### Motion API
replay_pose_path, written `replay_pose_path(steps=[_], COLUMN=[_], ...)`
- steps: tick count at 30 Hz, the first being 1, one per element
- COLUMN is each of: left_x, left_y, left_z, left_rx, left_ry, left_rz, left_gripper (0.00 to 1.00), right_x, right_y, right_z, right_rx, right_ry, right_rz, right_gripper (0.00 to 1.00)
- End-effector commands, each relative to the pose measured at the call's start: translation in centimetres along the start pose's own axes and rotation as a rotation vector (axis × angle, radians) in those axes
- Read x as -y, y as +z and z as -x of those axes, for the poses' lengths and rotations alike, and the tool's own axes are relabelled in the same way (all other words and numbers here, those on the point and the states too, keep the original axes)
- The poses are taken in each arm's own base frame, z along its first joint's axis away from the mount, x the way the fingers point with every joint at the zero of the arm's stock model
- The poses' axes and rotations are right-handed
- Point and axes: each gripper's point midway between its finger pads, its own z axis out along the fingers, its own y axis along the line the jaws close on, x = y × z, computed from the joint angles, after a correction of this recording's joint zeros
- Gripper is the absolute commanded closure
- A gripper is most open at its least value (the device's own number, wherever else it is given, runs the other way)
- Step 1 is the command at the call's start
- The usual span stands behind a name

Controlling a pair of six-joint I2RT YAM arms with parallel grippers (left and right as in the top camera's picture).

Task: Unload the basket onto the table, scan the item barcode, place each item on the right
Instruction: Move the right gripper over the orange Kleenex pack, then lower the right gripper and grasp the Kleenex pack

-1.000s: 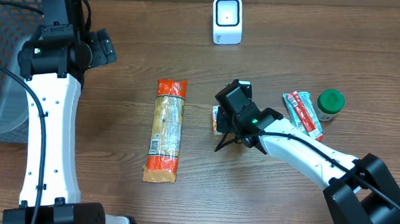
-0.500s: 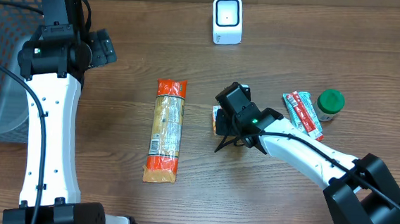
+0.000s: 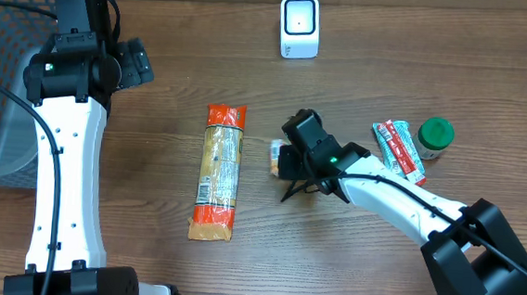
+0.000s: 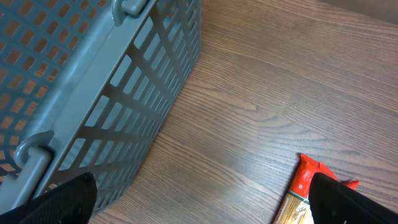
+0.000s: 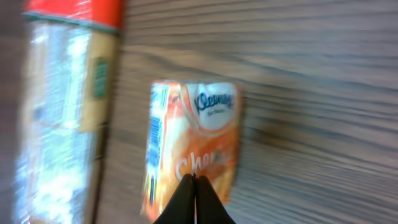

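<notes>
The fingers of the robot's right gripper meet over the flat tissue pack's near end, so the robot should open them and pinch a thicker fold of the pack [image 5: 196, 158] before lifting it.
The item in hand is a small orange Kleenex tissue pack [image 3: 276, 157] [image 5: 196, 137], just right of the table's middle. My right gripper [image 3: 284, 160] [image 5: 194, 180] is shut, its fingertips pressed together on the pack's near end and pinching its wrapper. The white barcode scanner [image 3: 299, 25] stands at the back centre, well away from the pack. My left gripper [image 3: 134, 64] [image 4: 202, 199] is open high at the left beside the basket, with nothing between its fingers.
A long pasta bag [image 3: 220, 172] [image 4: 311, 193] [image 5: 62, 106] lies left of the pack. A grey mesh basket [image 3: 4, 64] [image 4: 93, 74] fills the far left. A red-and-white packet [image 3: 398, 149] and a green-lidded jar [image 3: 434, 138] sit to the right.
My right gripper has shifted slightly left, and the tissue pack has moved left with it, toward the pasta bag. The left arm has stayed still.
</notes>
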Motion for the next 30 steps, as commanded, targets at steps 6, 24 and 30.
replay_pose_path(steps=[6, 24, 30], left_x=[-0.3, -0.3, -0.3], left_y=[-1.0, -1.0, -1.0], left_z=[0.8, 0.8, 0.8], left_rx=[0.034, 0.034, 0.034], left_ry=[0.0, 0.0, 0.0], left_rz=[0.005, 0.005, 0.005], left_gripper=[0.0, 0.0, 0.0], right_x=[-2.7, -0.6, -0.4], right_y=[0.2, 1.9, 2.7], right_z=[-1.1, 0.1, -0.2], right_rx=[-0.019, 0.047, 0.04], right_ry=[-0.159, -0.077, -0.073], right_rz=[0.091, -0.021, -0.026], right_gripper=[0.89, 0.64, 0.66])
